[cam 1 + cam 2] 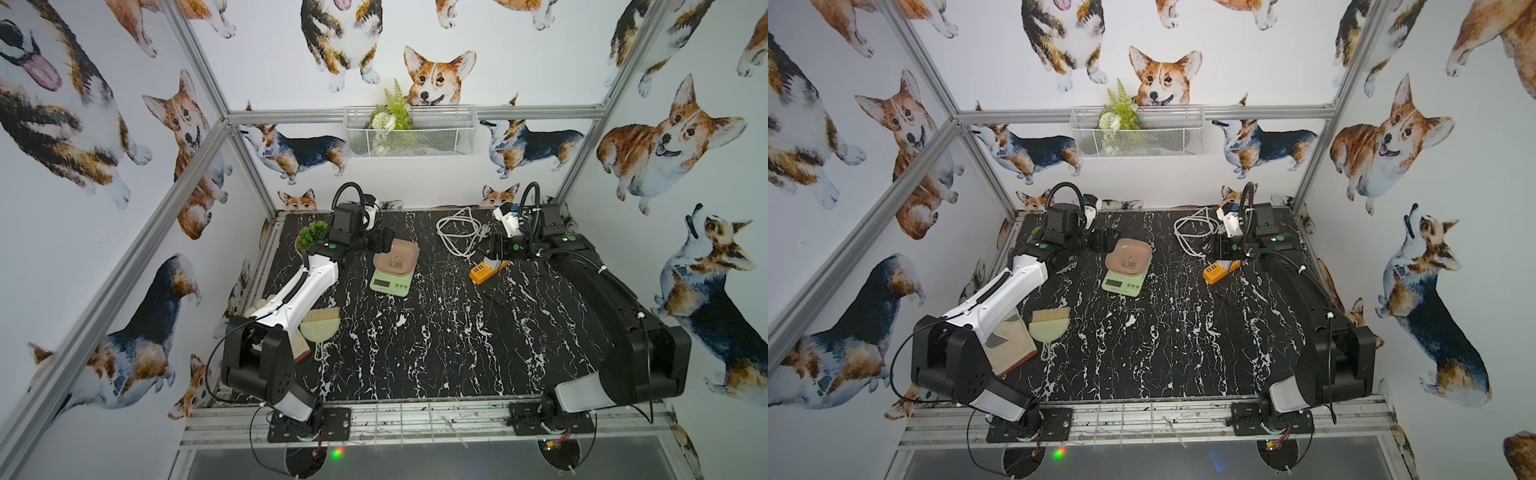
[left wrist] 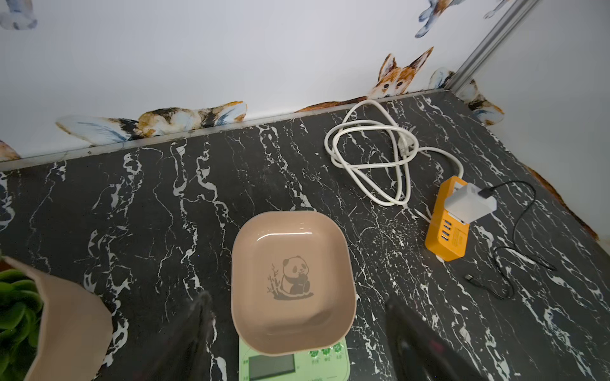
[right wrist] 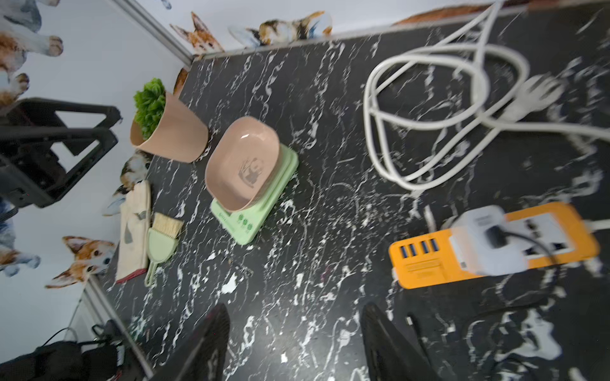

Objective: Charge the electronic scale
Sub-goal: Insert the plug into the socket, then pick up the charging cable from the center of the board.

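Observation:
Next, I close my right gripper on the loose plug end point(image 1: 485, 293) point(image 3: 413, 326) of the black cable, which lies next to the orange power strip, to charge the electronic scale.
The electronic scale point(image 1: 392, 279) point(image 1: 1124, 279) stands mid-table, a pale-green base under a pinkish-tan tray point(image 2: 293, 280) with a panda drawing. My left gripper point(image 2: 297, 300) point(image 1: 384, 241) hovers at its far-left side, open, one finger on each side of the tray and apart from it. A white adapter point(image 2: 470, 203) sits plugged into the orange power strip point(image 2: 447, 231) point(image 1: 486, 270). Its black cable point(image 2: 525, 227) trails over the table to a loose plug end point(image 2: 470, 278). My right gripper point(image 3: 295, 310) point(image 1: 492, 249) is open over bare table beside the strip, holding nothing.
The strip's white cord point(image 1: 457, 232) lies coiled at the back right. A potted plant point(image 1: 309, 237) stands back left beside my left arm. A green brush point(image 1: 320, 326) and a cloth point(image 1: 1009, 345) lie front left. A wire basket point(image 1: 411, 133) hangs on the back wall.

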Controlling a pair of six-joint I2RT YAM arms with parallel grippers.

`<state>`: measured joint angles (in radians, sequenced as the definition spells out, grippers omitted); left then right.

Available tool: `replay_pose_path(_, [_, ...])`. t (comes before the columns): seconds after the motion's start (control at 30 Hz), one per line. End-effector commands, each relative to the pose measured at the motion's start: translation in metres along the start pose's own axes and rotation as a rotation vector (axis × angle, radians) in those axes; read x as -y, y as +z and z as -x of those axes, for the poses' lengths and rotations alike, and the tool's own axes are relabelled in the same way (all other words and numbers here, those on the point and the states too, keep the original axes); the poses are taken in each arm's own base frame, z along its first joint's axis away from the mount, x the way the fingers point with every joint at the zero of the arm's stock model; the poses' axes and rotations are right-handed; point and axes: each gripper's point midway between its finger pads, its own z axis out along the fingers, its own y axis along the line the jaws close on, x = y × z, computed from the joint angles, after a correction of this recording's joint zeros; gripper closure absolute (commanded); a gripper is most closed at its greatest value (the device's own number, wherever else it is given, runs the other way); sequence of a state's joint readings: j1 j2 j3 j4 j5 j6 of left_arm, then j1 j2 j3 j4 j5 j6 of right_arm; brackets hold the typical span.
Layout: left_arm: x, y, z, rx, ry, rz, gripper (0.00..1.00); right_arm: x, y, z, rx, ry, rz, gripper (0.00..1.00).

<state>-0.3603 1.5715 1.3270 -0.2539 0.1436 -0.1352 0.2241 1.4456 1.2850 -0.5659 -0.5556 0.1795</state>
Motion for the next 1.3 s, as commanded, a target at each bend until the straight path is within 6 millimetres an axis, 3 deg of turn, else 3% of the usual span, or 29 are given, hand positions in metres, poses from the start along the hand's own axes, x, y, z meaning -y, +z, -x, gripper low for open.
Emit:
replay_pose_path(0.0, [-0.015,-0.002,-0.014,-0.079,-0.019,0.079,0.15,-0.038,0.004,-0.016,-0.048,0.014,0.070,0.32])
replay_pose_path(0.1, [-0.015,-0.001,-0.014,-0.080,-0.017,0.072,0.15,-0.050,0.005,-0.033,-0.098,-0.046,0.017,0.32])
replay_pose_path(0.27, [-0.015,0.004,-0.023,-0.105,-0.020,0.065,0.15,-0.039,0.019,-0.055,-0.126,0.049,-0.077,0.34])
replay_pose_path(0.47, [-0.048,0.010,-0.045,-0.206,-0.104,0.179,0.15,-0.018,0.037,-0.088,-0.191,0.019,-0.175,0.34])
replay_pose_path(0.53, [-0.059,0.021,-0.062,-0.273,-0.136,0.196,0.15,-0.008,0.040,-0.096,-0.221,-0.009,-0.213,0.34])
replay_pose_path(0.8, [-0.067,0.038,-0.086,-0.385,-0.164,0.218,0.16,0.018,0.051,-0.108,-0.278,-0.053,-0.308,0.33])
replay_pose_path(1.0, [-0.066,0.041,-0.091,-0.414,-0.168,0.212,0.16,0.042,0.049,-0.122,-0.367,-0.122,-0.417,0.36])
replay_pose_path(1.1, [-0.066,0.042,-0.092,-0.415,-0.167,0.208,0.16,0.044,0.053,-0.130,-0.430,-0.149,-0.405,0.43])
replay_pose_path(1.27, [-0.065,0.042,-0.096,-0.429,-0.165,0.200,0.16,0.053,0.054,-0.134,-0.516,-0.195,-0.442,0.44])
